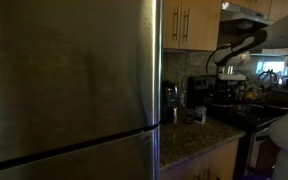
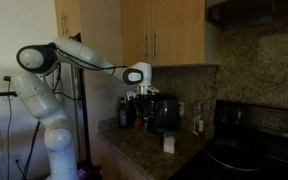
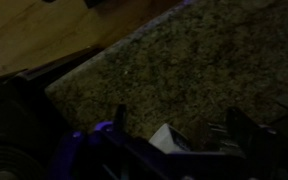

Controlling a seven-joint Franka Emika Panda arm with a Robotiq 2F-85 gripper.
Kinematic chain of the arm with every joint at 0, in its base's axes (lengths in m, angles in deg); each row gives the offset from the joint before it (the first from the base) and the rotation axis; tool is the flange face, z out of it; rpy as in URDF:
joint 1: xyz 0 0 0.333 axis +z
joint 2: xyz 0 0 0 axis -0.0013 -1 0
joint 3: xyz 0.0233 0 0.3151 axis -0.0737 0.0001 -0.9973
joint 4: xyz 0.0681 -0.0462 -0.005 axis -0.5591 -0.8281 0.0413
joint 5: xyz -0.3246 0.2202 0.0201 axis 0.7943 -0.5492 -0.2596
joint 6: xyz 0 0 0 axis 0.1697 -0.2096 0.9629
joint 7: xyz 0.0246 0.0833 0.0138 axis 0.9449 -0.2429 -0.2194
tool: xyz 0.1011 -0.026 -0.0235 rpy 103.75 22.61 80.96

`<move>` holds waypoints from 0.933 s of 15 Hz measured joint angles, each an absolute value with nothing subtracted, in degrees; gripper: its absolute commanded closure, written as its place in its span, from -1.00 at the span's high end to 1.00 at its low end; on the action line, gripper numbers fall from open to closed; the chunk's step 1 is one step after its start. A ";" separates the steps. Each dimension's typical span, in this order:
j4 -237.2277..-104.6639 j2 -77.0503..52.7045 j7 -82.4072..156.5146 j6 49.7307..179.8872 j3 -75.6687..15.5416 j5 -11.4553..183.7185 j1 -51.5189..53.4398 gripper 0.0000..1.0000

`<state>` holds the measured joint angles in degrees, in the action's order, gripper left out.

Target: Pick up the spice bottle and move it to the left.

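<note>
The robot's gripper should next move to the spice bottle's top [image 1: 188, 112] [image 3: 224, 138] and close there, on the glass bottle beside the small white box.
In an exterior view my gripper [image 2: 139, 90] hangs above the left end of the granite counter [image 2: 149, 158], just over a dark coffee machine [image 2: 160, 112]. A small dark bottle with a pale cap [image 2: 124, 112], which may be the spice bottle, stands left of the machine, below and slightly left of the gripper. In the wrist view the two fingers [image 3: 182, 125] stand apart over the speckled counter [image 3: 174, 60], with a small white object [image 3: 164, 138] showing between them on the counter. The gripper holds nothing. It also shows far off in an exterior view [image 1: 225, 75].
A large steel fridge [image 1: 69, 80] fills most of an exterior view. A glass shaker [image 2: 198, 118] and a small white box [image 2: 168, 143] stand on the counter. A black stove [image 2: 249, 150] lies to the right. Wooden cabinets [image 2: 159, 35] hang above.
</note>
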<state>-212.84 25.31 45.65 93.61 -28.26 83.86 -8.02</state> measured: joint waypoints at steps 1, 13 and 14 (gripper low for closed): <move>-211.58 22.74 49.17 94.36 -29.37 80.96 -7.12 1.00; -199.45 7.74 67.65 104.17 -30.35 66.29 -5.25 1.00; -198.97 6.07 69.24 107.02 -30.36 64.46 -5.12 1.00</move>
<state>-198.97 6.07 69.24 107.02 -30.36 64.46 -5.12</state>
